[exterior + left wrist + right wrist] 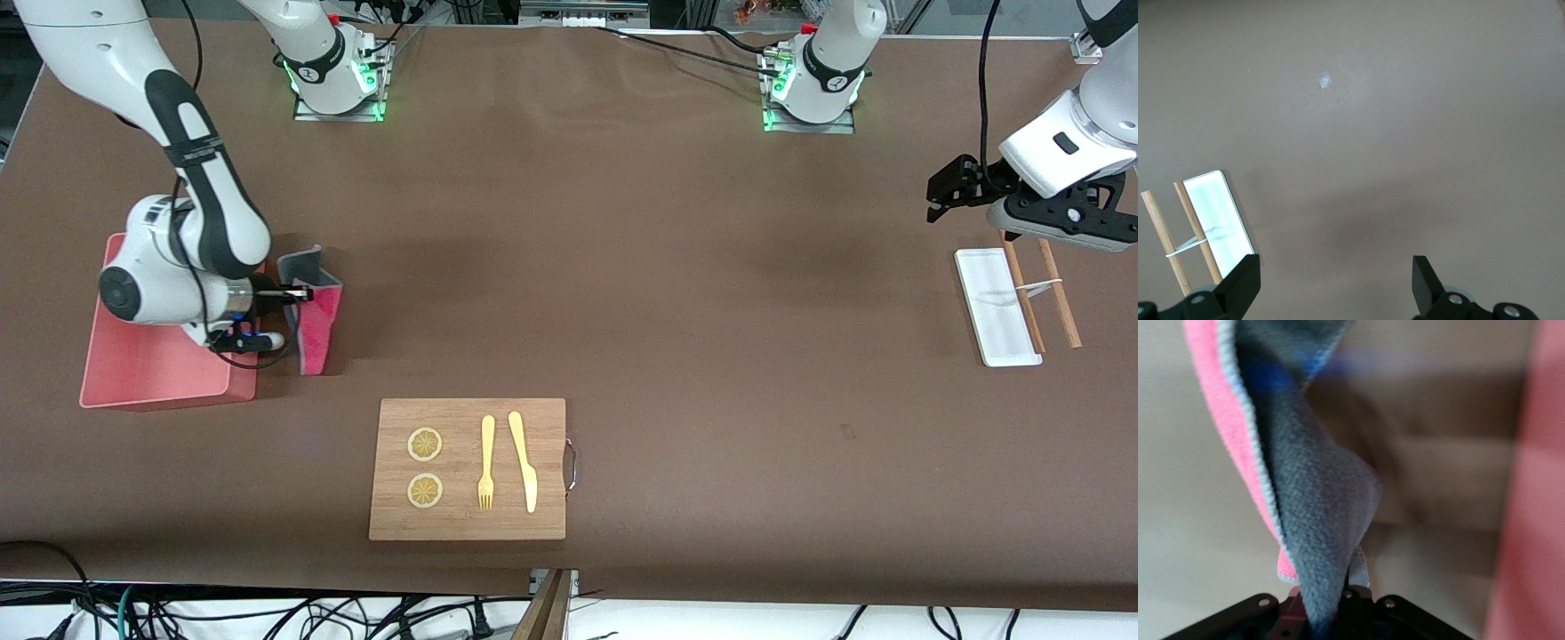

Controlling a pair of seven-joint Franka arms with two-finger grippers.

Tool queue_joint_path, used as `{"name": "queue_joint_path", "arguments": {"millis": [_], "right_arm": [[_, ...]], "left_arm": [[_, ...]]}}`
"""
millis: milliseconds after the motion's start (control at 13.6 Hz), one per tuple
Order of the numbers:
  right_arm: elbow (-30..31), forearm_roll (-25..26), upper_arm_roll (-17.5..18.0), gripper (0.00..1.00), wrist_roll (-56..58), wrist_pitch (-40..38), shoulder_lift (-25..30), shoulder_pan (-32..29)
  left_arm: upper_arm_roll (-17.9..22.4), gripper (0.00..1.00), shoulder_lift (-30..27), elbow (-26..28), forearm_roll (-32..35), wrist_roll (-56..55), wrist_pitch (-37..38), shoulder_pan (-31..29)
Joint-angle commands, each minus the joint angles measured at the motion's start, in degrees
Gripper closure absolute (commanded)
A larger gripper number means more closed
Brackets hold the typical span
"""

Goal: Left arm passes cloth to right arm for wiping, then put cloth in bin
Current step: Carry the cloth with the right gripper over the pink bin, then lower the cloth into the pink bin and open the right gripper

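Note:
Next, I release the cloth from my right gripper in the salmon-pink bin [196,332], by the side of the bin that faces the middle of the table.
My right gripper [302,292] is shut on the cloth [313,311], which is pink on one face and grey on the other. The cloth hangs from the fingers beside the salmon-pink bin [151,364] at the right arm's end of the table, its lower edge near the tabletop. In the right wrist view the cloth [1308,493] drapes from the jaws and the bin's wall [1531,520] shows at one edge. My left gripper [942,191] is open and empty, up in the air over the table beside the white tray [996,307]. The left wrist view shows its fingers [1241,287] spread wide.
A wooden cutting board [468,468] with two lemon slices, a yellow fork [486,462] and a yellow knife [523,460] lies near the front camera. The white tray [1218,217] and two wooden sticks [1040,293] lie at the left arm's end.

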State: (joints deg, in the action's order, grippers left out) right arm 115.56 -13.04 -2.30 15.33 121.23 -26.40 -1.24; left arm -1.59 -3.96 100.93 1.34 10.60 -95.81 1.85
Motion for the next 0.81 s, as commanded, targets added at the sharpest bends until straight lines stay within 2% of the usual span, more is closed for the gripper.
{"name": "queue_joint_path", "arguments": {"millis": [0,440,733], "right_arm": [[-0.86,0.02,-1.74,1.00,5.23,-2.30,2.74,-0.25],[-14.12,5.20,-1.74,1.00,3.57,-16.00,4.24,-0.17],[-16.07,12.14,-1.83,1.00,4.44,-19.98,8.37,-0.69]], "left_arm": [[-0.43,0.00,-0.79,0.41,1.03,1.35,0.27,-0.45],[-0.43,0.00,-0.70,0.41,1.03,1.27,0.27,-0.45],[-0.43,0.00,-0.70,0.41,1.03,1.35,0.09,-0.45]]}}
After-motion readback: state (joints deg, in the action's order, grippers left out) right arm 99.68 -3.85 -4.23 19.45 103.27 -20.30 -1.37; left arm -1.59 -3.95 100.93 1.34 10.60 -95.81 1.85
